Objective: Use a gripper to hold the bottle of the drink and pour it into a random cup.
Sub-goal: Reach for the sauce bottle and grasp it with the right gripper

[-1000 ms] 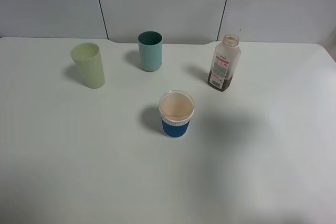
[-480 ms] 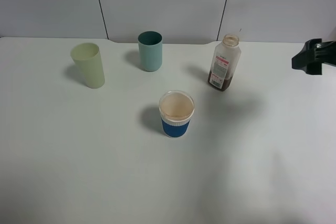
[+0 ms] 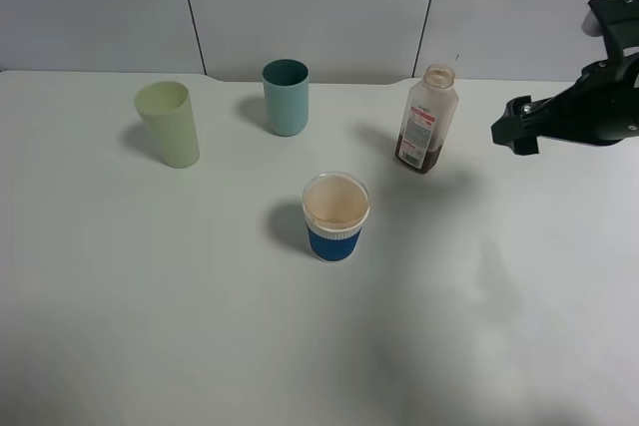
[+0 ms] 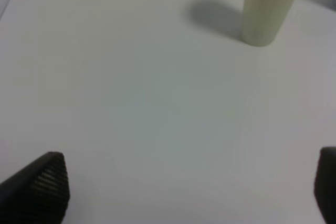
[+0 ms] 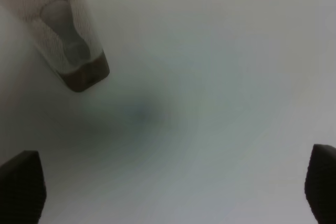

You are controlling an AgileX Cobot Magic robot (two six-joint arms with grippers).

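Observation:
My right gripper should go to the bottle next and close around the middle of its body (image 3: pixel 424 129) (image 5: pixel 64 31), level with the bottle's label.
The bottle of the drink (image 3: pixel 427 122) stands upright, uncapped, at the back right of the white table, with brown liquid low inside. It also shows in the right wrist view (image 5: pixel 68 30). The cup (image 3: pixel 336 216), whitish with a blue band, stands near the middle of the table. My right gripper (image 3: pixel 516 134) hangs in the air to the right of the bottle, apart from it; in its wrist view it (image 5: pixel 171 187) is open and empty. My left gripper (image 4: pixel 189 187) is open and empty over bare table and is out of the exterior high view.
A pale yellow-green tumbler (image 3: pixel 170 125) stands at the back left and also shows in the left wrist view (image 4: pixel 268 9). A teal tumbler (image 3: pixel 287 97) stands at the back middle. A grey panelled wall runs behind the table (image 3: pixel 150 296).
My right arm has come in from the right edge and moved left, closer to the bottle. The bottle and the cups have not moved.

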